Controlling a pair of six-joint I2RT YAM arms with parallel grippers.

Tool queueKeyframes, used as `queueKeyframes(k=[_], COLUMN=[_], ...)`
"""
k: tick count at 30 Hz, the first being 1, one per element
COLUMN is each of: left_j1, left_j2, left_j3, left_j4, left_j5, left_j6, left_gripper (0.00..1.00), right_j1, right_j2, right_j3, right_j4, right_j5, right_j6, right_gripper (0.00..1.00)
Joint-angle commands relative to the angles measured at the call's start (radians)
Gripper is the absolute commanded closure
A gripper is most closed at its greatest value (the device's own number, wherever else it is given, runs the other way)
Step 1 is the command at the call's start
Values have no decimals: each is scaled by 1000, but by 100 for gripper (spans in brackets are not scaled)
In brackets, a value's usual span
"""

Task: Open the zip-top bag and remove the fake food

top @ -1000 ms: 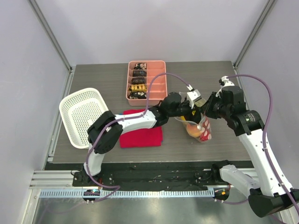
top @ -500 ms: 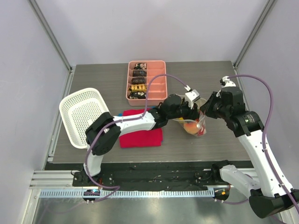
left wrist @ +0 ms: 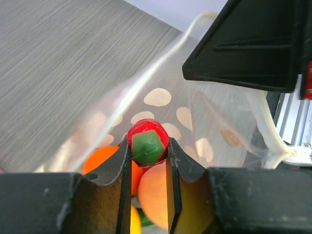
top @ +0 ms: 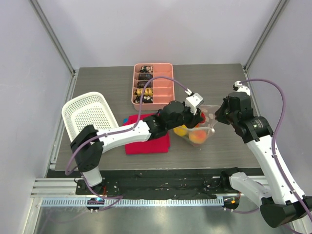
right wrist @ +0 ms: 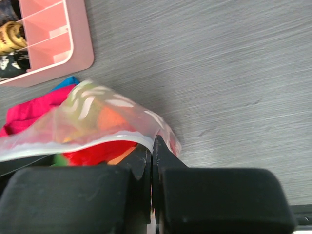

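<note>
My left gripper needs to let go of the red piece, which will set it free near the middle of the empty white lattice basket's bottom [top: 85, 128].
The zip-top bag [top: 208, 118], clear with pale dots, lies open at mid-table with fake food [top: 196, 136] inside: a peach, an orange and a yellow fruit. My left gripper [left wrist: 146, 146] is inside the bag's mouth [left wrist: 161, 97]. It is shut on a red piece with a green cap [left wrist: 147, 140], above an orange [left wrist: 97, 158] and a peach [left wrist: 153, 192]. My right gripper [right wrist: 152, 148] is shut on the bag's white rim [right wrist: 97, 141] at its right side. In the top view the left gripper [top: 198, 118] and the right gripper [top: 217, 118] meet at the bag.
A pink divided tray [top: 165, 85] with dark and gold pieces stands at the back. A white lattice basket [top: 87, 119] is at the left. A red cloth [top: 146, 142] lies under the left arm. The tray's corner [right wrist: 73, 48] shows in the right wrist view.
The left arm has swung and drawn back to the left. The bag has shifted left and lower, and more fruit now shows. The right gripper has kept its hold on the rim.
</note>
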Motion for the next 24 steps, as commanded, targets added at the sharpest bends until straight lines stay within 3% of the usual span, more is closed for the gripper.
queueKeyframes(k=[1, 6, 11, 13, 18, 24], left_j1=[4, 21, 27, 27, 59, 166], left_j2=[-97, -71, -119, -194, -427, -730], left_j3=[144, 361, 365, 337, 184, -71], left_j4=[-162, -371, -392, -438, -645, -843], left_j5=[-59, 119, 192, 151, -248, -701], left_j6=[12, -66, -107, -89, -6, -51], left_gripper=[100, 100, 100, 100, 100, 100], right_j1=[1, 0, 1, 1, 0, 1], right_j2=[1, 7, 27, 30, 20, 7], right_j3=[-7, -9, 14, 24, 48, 59], right_j4=[39, 73, 62, 49, 30, 30], right_j5=[91, -25, -22, -1, 45, 27], right_j6=[-15, -29, -34, -40, -63, -86], right_gripper=[98, 99, 99, 99, 99, 99])
